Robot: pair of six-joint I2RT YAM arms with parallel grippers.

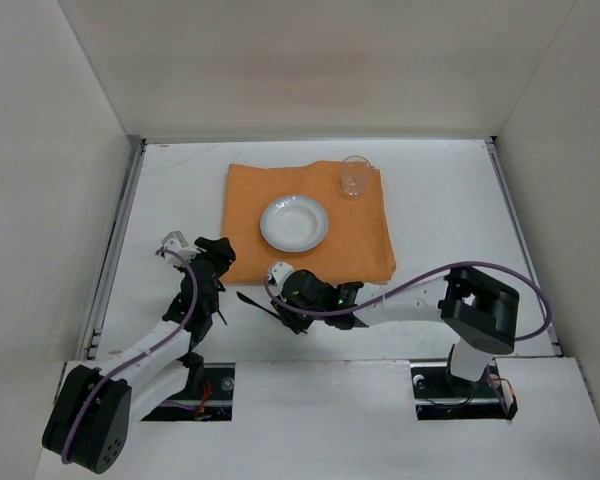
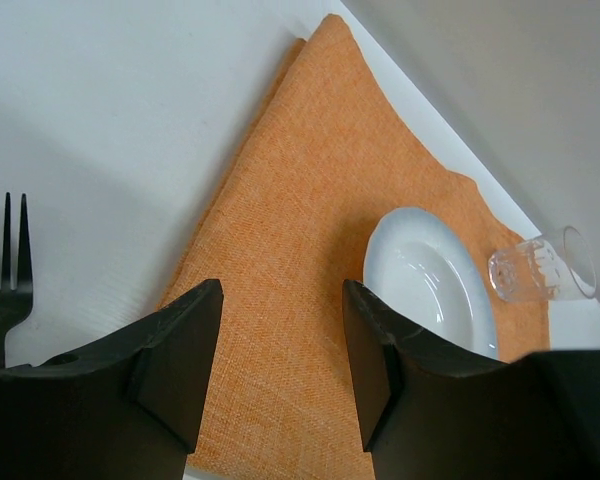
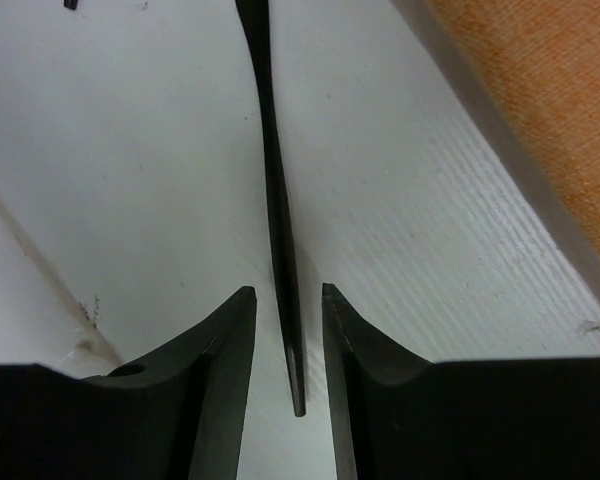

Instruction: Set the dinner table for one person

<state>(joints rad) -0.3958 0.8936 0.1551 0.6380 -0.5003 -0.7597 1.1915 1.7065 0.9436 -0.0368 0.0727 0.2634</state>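
The black fork is beside the orange cloth. Next, I bring my left gripper down to it and close on the fork's handle (image 1: 221, 315).
The dinner table (image 1: 450, 220) is a white tabletop. An orange cloth (image 1: 360, 235) lies on it with a white plate (image 1: 294, 222) at its middle and a clear glass (image 1: 355, 176) at its far right corner. My left gripper (image 1: 218, 252) is open and empty over the cloth's near left corner (image 2: 280, 200); the left wrist view also shows the plate (image 2: 425, 275) and the glass (image 2: 540, 268). A black fork (image 2: 5, 270) lies on the table to its left. My right gripper (image 3: 285, 292) is open, its jaws on either side of a thin black utensil handle (image 3: 277, 180) without touching it.
Upright white walls (image 1: 40, 150) close in the table on three sides, with metal rails (image 1: 115, 250) along the edges. The black utensil (image 1: 252, 299) lies just in front of the cloth's near edge. Both arm bases stand at the near edge.
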